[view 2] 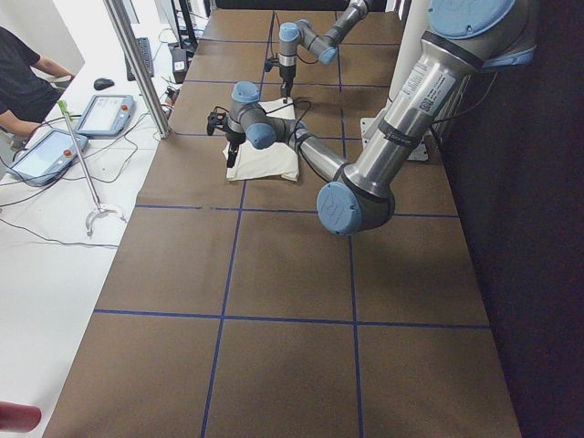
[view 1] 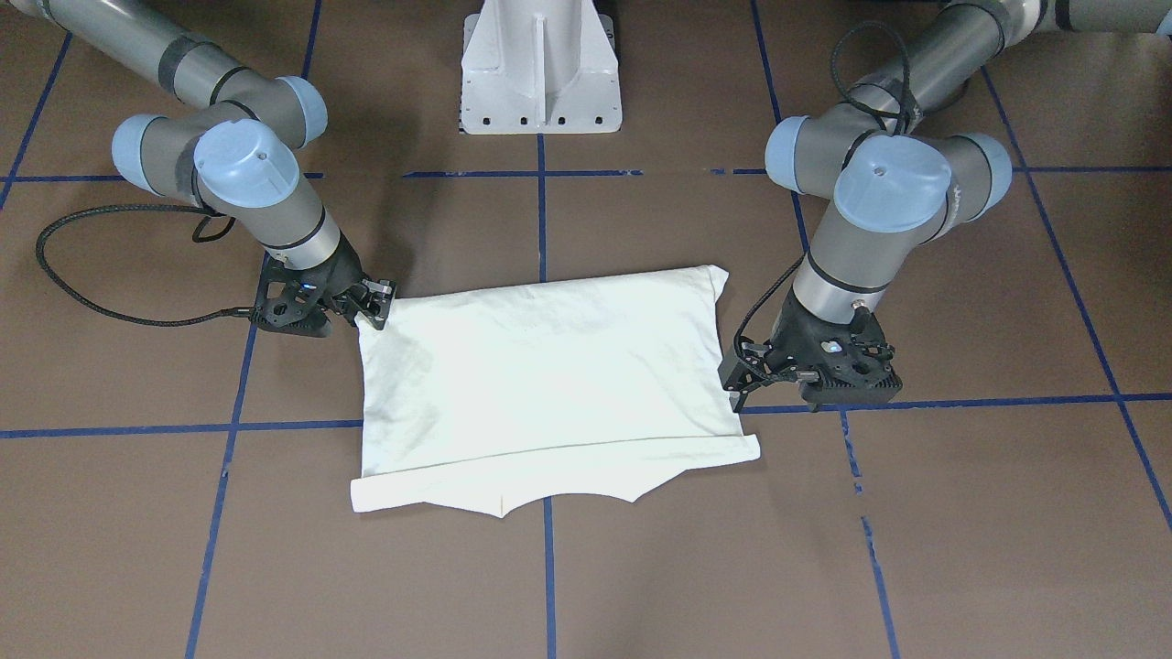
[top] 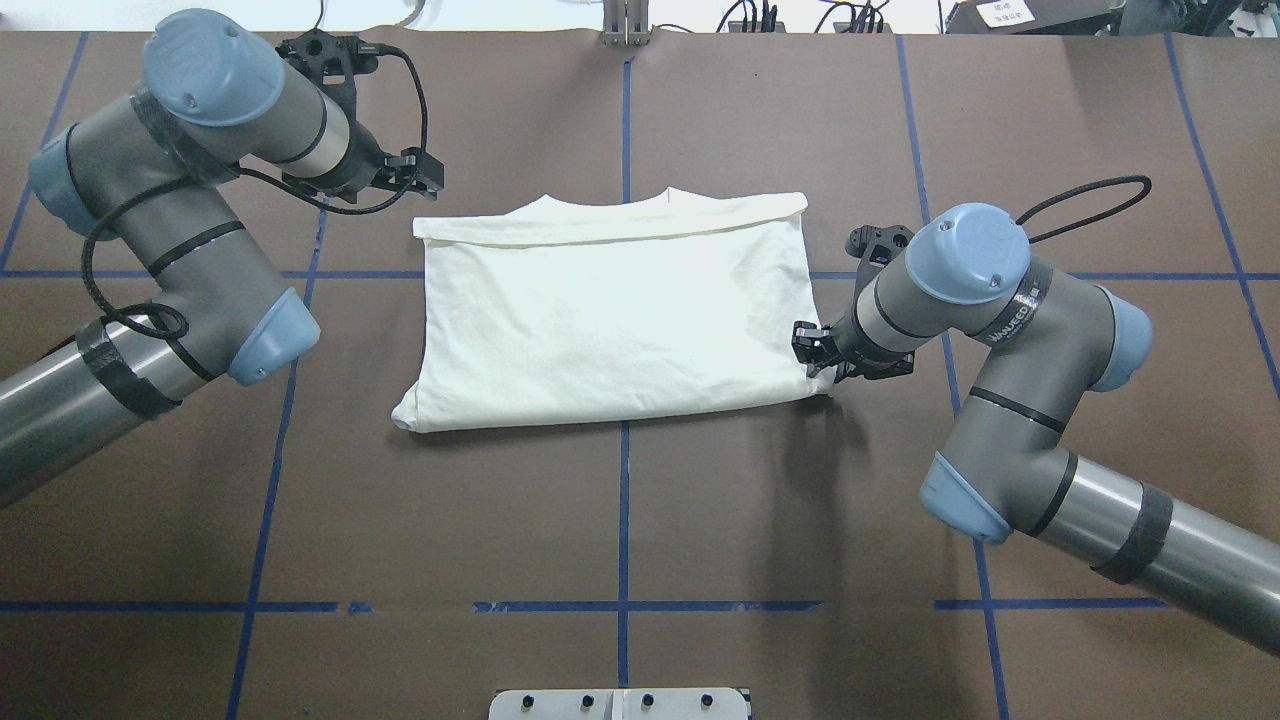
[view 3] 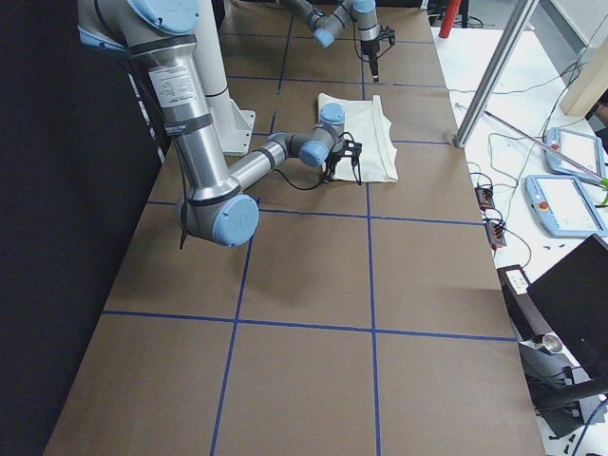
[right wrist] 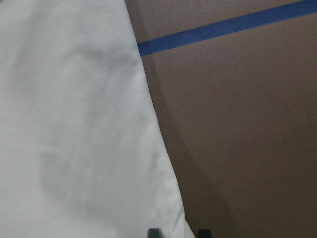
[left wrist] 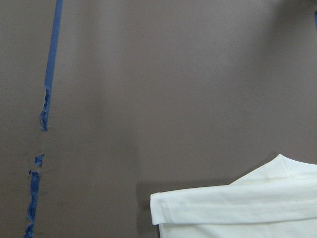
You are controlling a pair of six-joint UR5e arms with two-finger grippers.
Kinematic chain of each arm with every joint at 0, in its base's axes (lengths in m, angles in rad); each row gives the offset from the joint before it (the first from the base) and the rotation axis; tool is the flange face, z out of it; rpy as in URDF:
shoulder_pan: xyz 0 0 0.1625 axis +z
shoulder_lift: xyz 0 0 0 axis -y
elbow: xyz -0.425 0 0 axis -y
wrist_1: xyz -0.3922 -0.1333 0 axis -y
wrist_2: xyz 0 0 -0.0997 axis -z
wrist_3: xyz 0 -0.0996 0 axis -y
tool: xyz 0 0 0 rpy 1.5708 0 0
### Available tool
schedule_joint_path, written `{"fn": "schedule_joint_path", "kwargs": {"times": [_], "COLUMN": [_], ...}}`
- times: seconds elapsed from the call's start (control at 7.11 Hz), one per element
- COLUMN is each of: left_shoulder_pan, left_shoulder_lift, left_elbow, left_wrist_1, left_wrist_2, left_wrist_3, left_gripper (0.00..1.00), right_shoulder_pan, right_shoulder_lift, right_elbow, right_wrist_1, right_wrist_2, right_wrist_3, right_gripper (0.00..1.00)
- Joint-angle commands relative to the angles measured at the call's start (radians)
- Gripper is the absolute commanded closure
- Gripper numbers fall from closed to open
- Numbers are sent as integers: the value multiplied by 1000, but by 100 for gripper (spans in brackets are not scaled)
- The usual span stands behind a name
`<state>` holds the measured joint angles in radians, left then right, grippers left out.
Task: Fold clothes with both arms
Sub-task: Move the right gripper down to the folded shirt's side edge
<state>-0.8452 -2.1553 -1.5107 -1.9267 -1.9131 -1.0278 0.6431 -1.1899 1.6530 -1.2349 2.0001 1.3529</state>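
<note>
Next, my right gripper puts the cream-white shirt on the brown tabletop (view 1: pixel 428 249) near the white pedestal base.
The cream-white shirt (view 1: pixel 549 366) lies folded flat at mid-table, plain side up, its print hidden; it also shows in the overhead view (top: pixel 620 320). My right gripper (view 1: pixel 377 304) sits low at the shirt's near right corner (top: pixel 822 385). Its fingertips (right wrist: pixel 154 232) stand close together astride the cloth edge, closing on the shirt. My left gripper (view 1: pixel 740 380) is open and empty, just off the shirt's far left corner (top: pixel 420 172). The left wrist view shows that corner (left wrist: pixel 163 208) with no fingers in sight.
The white pedestal base (view 1: pixel 540 73) stands at the robot's side of the table. Blue tape lines (top: pixel 624 500) cross the brown tabletop. An operator (view 2: pixel 23 82) and tablets (view 3: pixel 570 204) are beyond the far table edge, with a metal post (view 2: pixel 137 64) nearby.
</note>
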Motion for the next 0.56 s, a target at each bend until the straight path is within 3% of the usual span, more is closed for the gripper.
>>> {"fn": "schedule_joint_path", "kwargs": {"times": [0.0, 0.42], "left_shoulder_pan": [2, 0], "left_shoulder_lift": [0, 0], "left_elbow": [1, -17], "left_wrist_1": [-2, 0], "left_wrist_2": [0, 2], "left_wrist_3": [0, -3], "left_gripper": [0, 0], "right_shoulder_pan": [4, -74], "right_shoulder_lift": [-13, -256], "right_elbow": [20, 291], "right_wrist_1": [6, 3], "right_wrist_2": [25, 74], "right_wrist_3": [-5, 15], "right_gripper": [100, 100]}}
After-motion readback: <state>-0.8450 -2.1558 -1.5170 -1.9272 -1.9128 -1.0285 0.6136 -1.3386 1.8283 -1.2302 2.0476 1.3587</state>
